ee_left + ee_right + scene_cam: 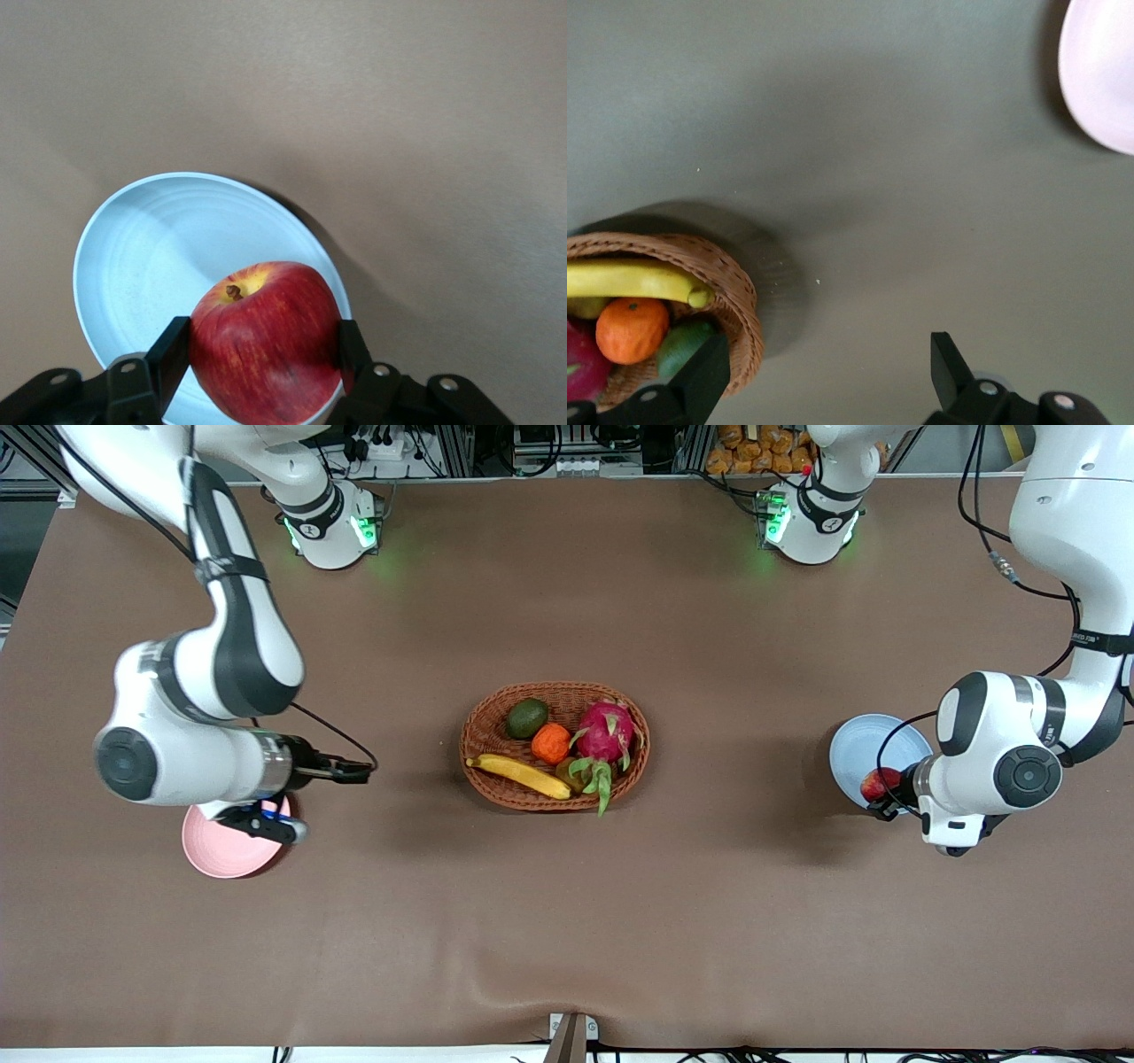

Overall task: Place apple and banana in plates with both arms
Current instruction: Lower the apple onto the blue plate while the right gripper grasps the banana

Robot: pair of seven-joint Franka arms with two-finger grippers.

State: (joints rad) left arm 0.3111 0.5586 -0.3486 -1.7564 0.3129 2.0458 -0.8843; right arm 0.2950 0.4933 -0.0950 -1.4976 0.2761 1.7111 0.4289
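My left gripper is to carry out the next release. I should let the red apple go with it near the middle of the light blue plate [884, 761] [197, 331].
My left gripper [886, 790] is shut on the red apple [878, 783] and holds it over the nearer edge of the light blue plate [864, 746]. In the left wrist view the apple [266, 341] sits between both fingers [168, 359], stem up, over the blue plate [151, 266]. The banana [518, 773] lies in the wicker basket [483, 731] at mid-table. My right gripper [353, 771] is open and empty, over bare table between the pink plate [221, 857] and the basket. The right wrist view shows the banana [629, 279], the basket [740, 305] and the pink plate [1099, 71].
The basket also holds a magenta dragon fruit [607, 731], an orange fruit [551, 742] and a green avocado [527, 717]. The brown table cover lies flat [532, 979] near the front edge. The arm bases stand along the back.
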